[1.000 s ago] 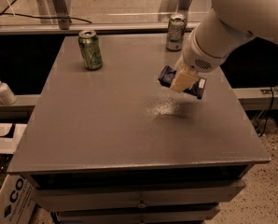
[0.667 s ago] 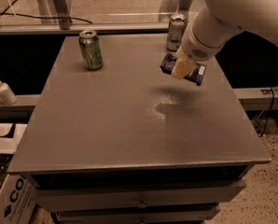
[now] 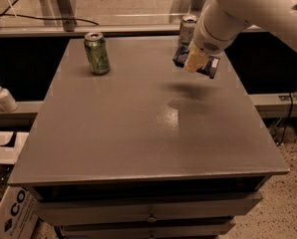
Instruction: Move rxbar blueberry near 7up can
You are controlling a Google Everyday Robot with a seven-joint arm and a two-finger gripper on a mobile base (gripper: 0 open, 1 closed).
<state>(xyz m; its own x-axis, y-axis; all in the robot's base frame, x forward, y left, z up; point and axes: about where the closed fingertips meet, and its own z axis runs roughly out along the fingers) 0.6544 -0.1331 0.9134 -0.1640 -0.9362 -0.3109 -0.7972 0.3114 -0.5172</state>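
Observation:
Next, my gripper releases the rxbar blueberry on the tabletop (image 3: 208,52) next to the 7up can, near the far edge of the table.
My gripper (image 3: 196,61) is shut on the rxbar blueberry (image 3: 208,65), a dark navy wrapper held above the table's far right part, with its shadow on the tabletop below. The wrapper sticks out on both sides of the tan fingers (image 3: 194,59). The 7up can (image 3: 187,29), pale silver with green markings, stands upright at the table's far right edge, just behind and left of the held bar. My white arm partly covers the area right of the can.
An all-green can (image 3: 97,53) stands upright at the far left of the grey table (image 3: 138,133). A white pump bottle (image 3: 3,96) sits on a ledge left of the table. A cardboard box (image 3: 9,208) is at the lower left on the floor.
My gripper has carried the rxbar up and toward the far edge, closer to the 7up can. The cans have not moved.

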